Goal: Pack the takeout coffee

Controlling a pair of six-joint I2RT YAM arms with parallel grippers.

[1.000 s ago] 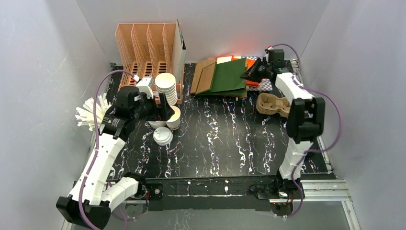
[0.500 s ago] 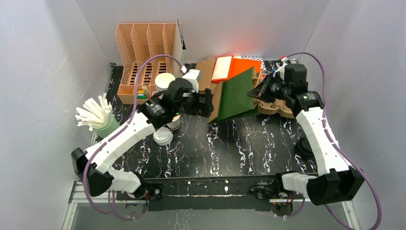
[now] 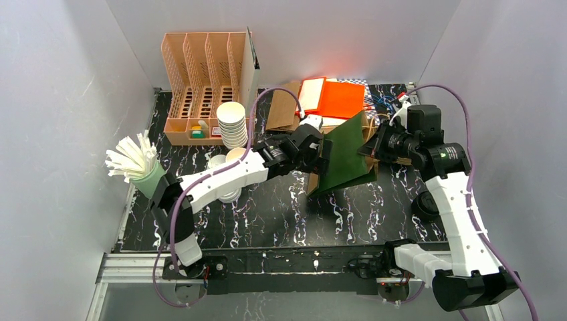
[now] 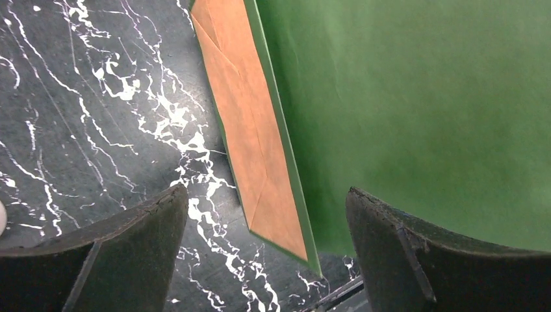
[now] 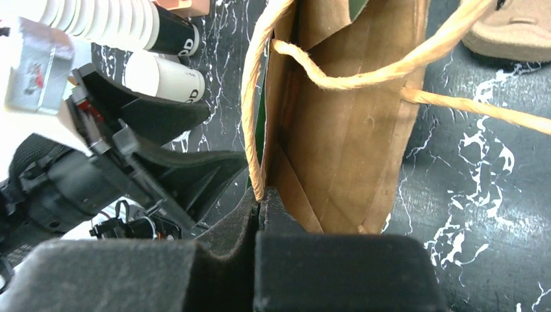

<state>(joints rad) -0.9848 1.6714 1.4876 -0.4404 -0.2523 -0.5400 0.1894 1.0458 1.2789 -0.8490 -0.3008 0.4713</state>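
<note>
The green bag leans, brown bottom facing my left gripper, which should back off and pinch the bag's bottom edge (image 4: 290, 159) to stand it upright.
The takeout coffee (image 3: 235, 158) is two white cups standing just in front of the tall stack of cups (image 3: 232, 123); my left arm partly covers them. The right wrist view shows one of those cups behind my left gripper. A green paper bag (image 3: 348, 159) stands tilted mid-table, its brown inside (image 5: 338, 130) and twine handles (image 5: 364, 71) showing. My right gripper (image 5: 260, 195) is shut on the bag's top rim by a handle. My left gripper (image 4: 266, 214) is open at the bag's green side (image 4: 403, 110), with the bag's lower corner between its fingers (image 4: 123, 253), not gripped.
A peach file organizer (image 3: 204, 70) stands at the back left, with a green cup of white straws (image 3: 137, 164) at the left edge. Orange bags (image 3: 337, 97) and a brown bag (image 3: 284, 107) lie at the back. A pulp cup carrier (image 5: 513, 29) sits beside the green bag.
My right gripper has pulled the green bag off the back pile and stood it up mid-table. The left arm swung right from the cups to the bag's side.
</note>
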